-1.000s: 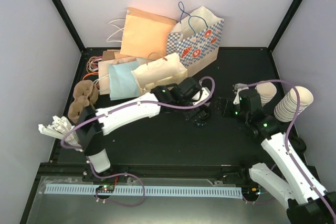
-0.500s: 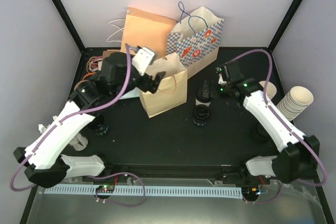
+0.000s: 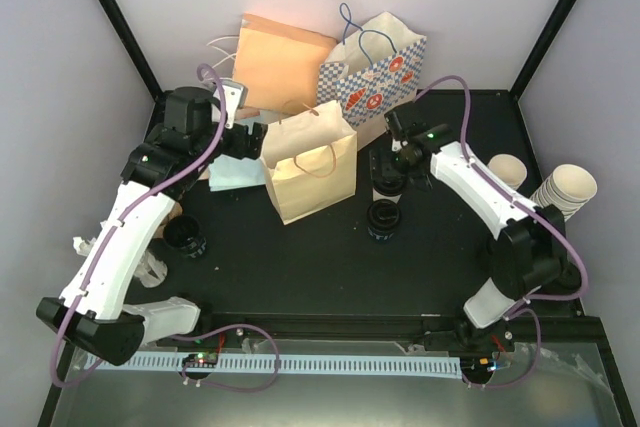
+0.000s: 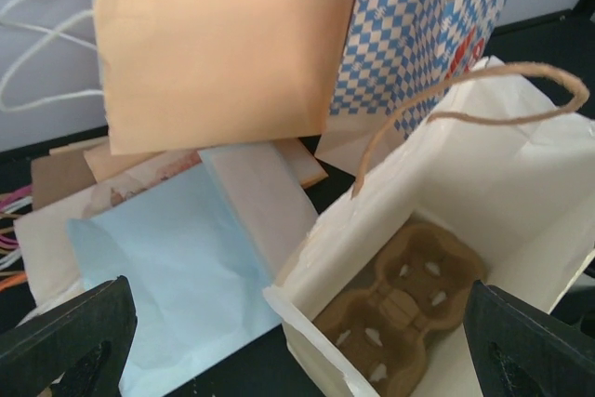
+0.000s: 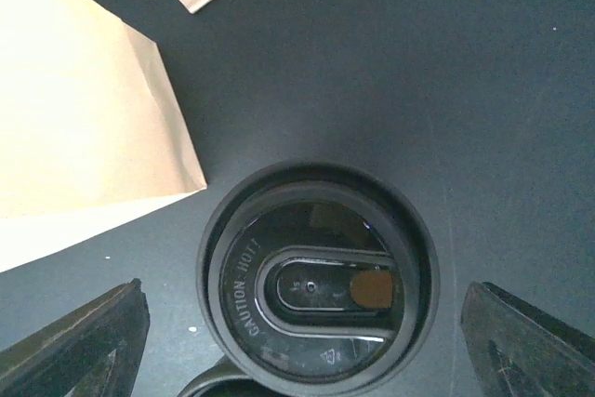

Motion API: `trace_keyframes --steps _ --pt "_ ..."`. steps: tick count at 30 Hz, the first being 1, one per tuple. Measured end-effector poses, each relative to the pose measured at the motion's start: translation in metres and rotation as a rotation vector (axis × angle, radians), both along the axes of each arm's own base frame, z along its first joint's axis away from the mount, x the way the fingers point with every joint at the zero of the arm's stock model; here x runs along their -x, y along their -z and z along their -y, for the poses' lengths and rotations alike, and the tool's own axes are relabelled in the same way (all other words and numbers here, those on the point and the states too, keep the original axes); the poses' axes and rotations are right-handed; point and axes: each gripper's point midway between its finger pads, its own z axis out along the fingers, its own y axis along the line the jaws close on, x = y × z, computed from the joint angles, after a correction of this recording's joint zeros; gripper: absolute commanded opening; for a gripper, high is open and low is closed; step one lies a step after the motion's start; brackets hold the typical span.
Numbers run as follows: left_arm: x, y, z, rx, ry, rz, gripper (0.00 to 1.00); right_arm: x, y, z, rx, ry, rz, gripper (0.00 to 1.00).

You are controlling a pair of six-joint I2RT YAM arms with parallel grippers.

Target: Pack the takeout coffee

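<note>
My left gripper will grip the back rim (image 3: 287,118) (image 4: 370,177) beside the brown handle of the cream paper bag, to keep the bag's opening steady for the coffee.
The takeout coffee (image 3: 387,183), a small cup under a black lid (image 5: 316,295) marked "CAUTION HOT", stands on the black table just right of the cream paper bag (image 3: 310,162). My right gripper (image 3: 394,152) hovers right above it, open and empty (image 5: 307,313), with one finger on each side of the lid. The bag stands upright and open, with a brown pulp cup carrier (image 4: 400,309) on its bottom. My left gripper (image 3: 250,139) is open and empty (image 4: 297,323) at the bag's left rim, above its opening.
A second black-lidded item (image 3: 382,219) sits just in front of the coffee. Flat bags (image 3: 235,162), an orange bag (image 3: 283,62) and a blue-checked bag (image 3: 380,72) stand behind. Stacked lidless cups (image 3: 560,197) are at the right, and a loose black lid (image 3: 185,237) at the left.
My left arm swung from the table's middle to the back left, and the cream bag now stands upright. My right gripper moved slightly left to above the coffee.
</note>
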Motion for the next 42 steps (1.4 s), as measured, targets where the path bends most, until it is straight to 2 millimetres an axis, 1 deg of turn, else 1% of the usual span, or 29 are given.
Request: trace_keyframes --steps 3,8,13,15,18,19,21,23,42 --pt "0.0 0.01 0.003 0.011 0.014 -0.022 0.99 -0.003 0.008 -0.001 0.038 -0.005 -0.018 0.94" --pt "-0.002 0.019 0.007 0.031 0.025 -0.031 0.99 -0.001 0.018 0.0 0.068 -0.014 -0.044 0.94" --pt "-0.001 0.023 0.01 0.047 0.038 -0.028 0.99 -0.003 0.026 -0.002 0.096 -0.019 -0.059 0.93" --pt "-0.002 0.023 0.011 0.05 0.042 -0.025 0.99 -0.003 0.03 -0.003 0.109 -0.023 -0.068 0.89" --pt "-0.003 0.023 0.012 0.053 0.045 -0.021 0.99 -0.002 0.033 -0.003 0.126 -0.026 -0.074 0.88" --pt "-0.003 0.023 0.013 0.054 0.045 -0.019 0.99 -0.002 0.033 -0.002 0.13 -0.024 -0.074 0.87" --pt "-0.004 0.023 0.013 0.055 0.047 -0.018 0.99 -0.001 0.033 -0.002 0.138 -0.025 -0.075 0.82" --pt "-0.004 0.024 0.013 0.056 0.048 -0.019 0.99 -0.002 0.032 0.0 0.144 -0.022 -0.072 0.81" --pt "-0.004 0.025 0.014 0.059 0.05 -0.008 0.99 -0.002 0.034 0.0 0.151 -0.023 -0.077 0.84"
